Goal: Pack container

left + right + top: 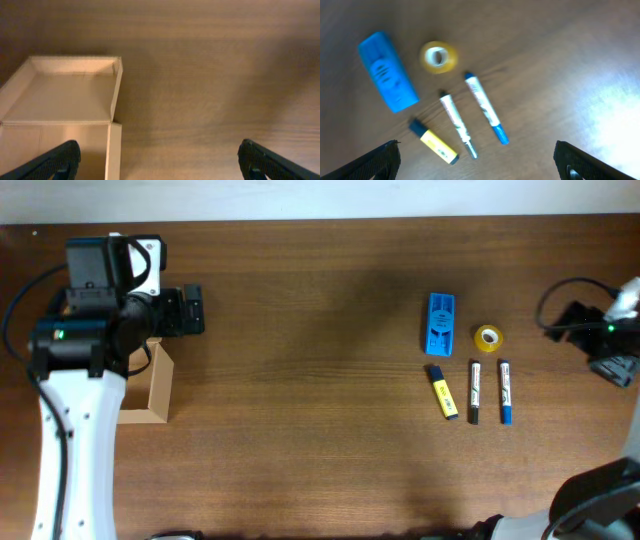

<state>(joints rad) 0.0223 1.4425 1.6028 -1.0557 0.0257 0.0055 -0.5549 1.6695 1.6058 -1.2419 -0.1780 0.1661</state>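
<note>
I need to next close my left gripper on the container's side edge (170, 368) (114, 134), the one that faces the blue box-shaped item across the bare table.
The brown cardboard container (157, 387) lies open at the left of the table, partly under my left arm; the left wrist view shows its open lid and inside (65, 95). My left gripper (160, 162) is open and empty, above the box's right edge. My right gripper (477, 160) is open and empty, above the table at the far right. A blue box-shaped item (440, 322) (387, 71), a yellow tape roll (488, 338) (438, 56), a yellow highlighter (443, 392) (434, 142), a black-capped marker (474, 391) (457, 124) and a blue marker (505, 391) (485, 108) lie together at right.
The left arm's body (95, 310) covers the box's left part. A black cable (560, 305) loops by the right arm. Bare brown wooden table (310, 380) spans the space between box and items.
</note>
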